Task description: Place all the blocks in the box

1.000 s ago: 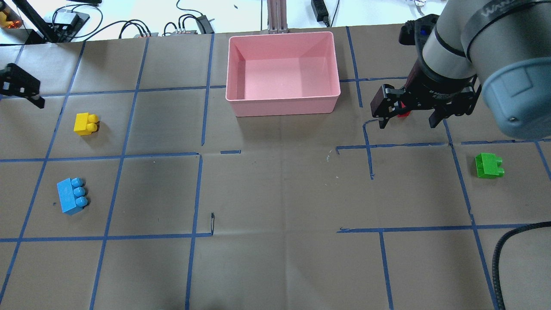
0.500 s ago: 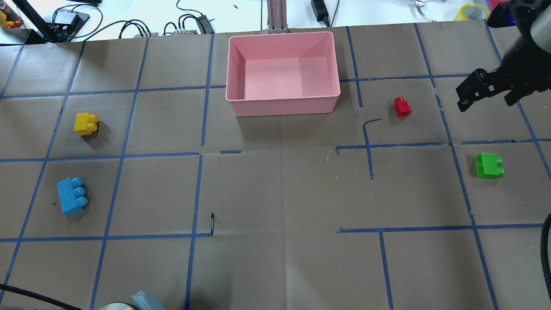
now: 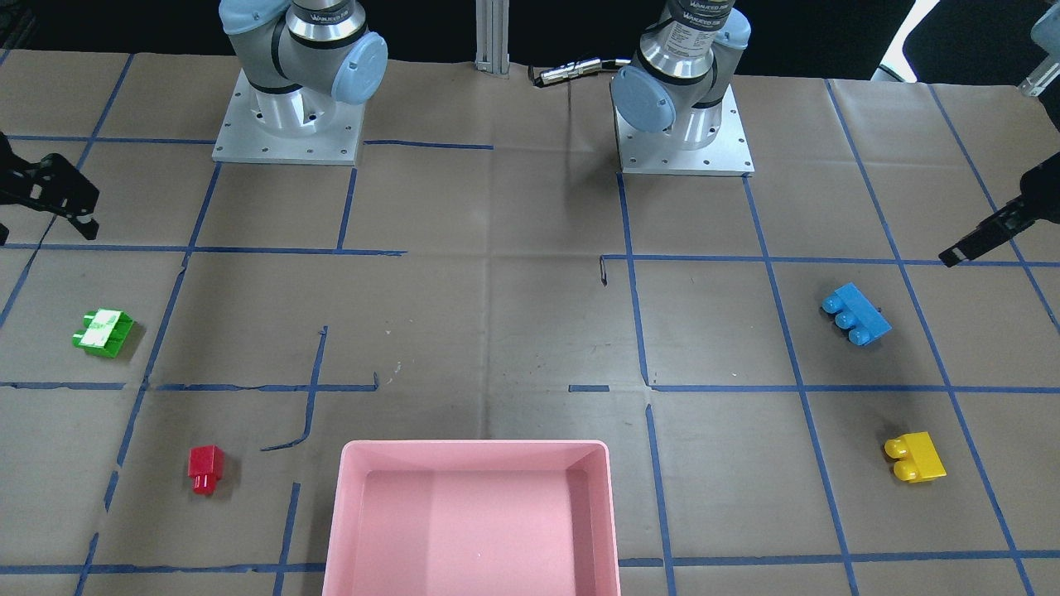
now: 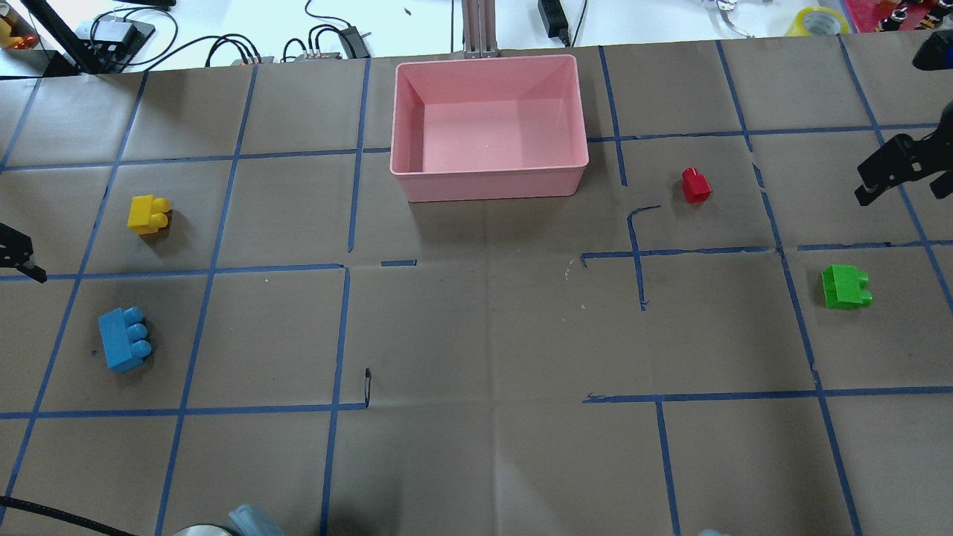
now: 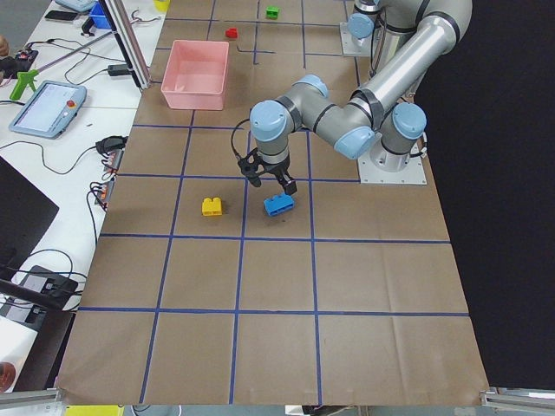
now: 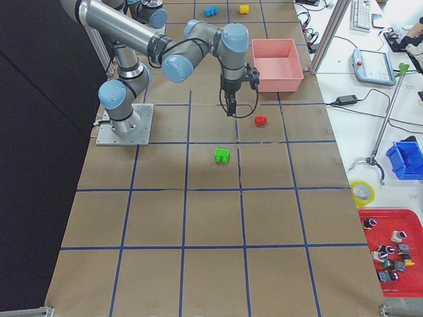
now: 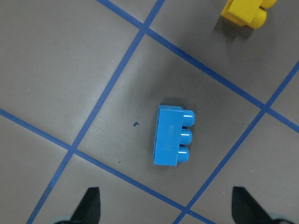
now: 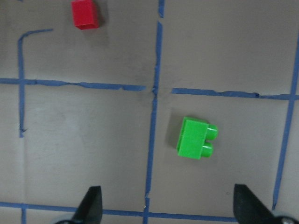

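Observation:
The middle of the green block (image 3: 103,333) (image 8: 195,138), between its round studs and the flat side opposite them, will be gripped by my right gripper.
The pink box (image 4: 488,181) stands empty at the table's far middle, at the near middle in the front view (image 3: 476,448). All four blocks lie on the paper outside it. The blue block (image 4: 124,339) and yellow block (image 4: 149,214) are on the left. The red block (image 4: 695,185) and green block (image 4: 845,286) are on the right. My left gripper (image 7: 166,205) is open and empty, hovering above the blue block (image 7: 172,136). My right gripper (image 8: 167,205) is open and empty, high over the green block (image 8: 196,138), with the red block (image 8: 85,13) farther off.
Brown paper with a blue tape grid covers the table (image 4: 476,335). Cables and electronics (image 4: 223,45) lie beyond the far edge, with a metal post (image 4: 476,26) behind the box. The two arm bases (image 3: 290,108) stand at the robot's side.
My right gripper has left the spot over the red block and moved right to the view's edge. My left gripper has moved nearer along the left edge, toward the blue block. The blocks have not moved.

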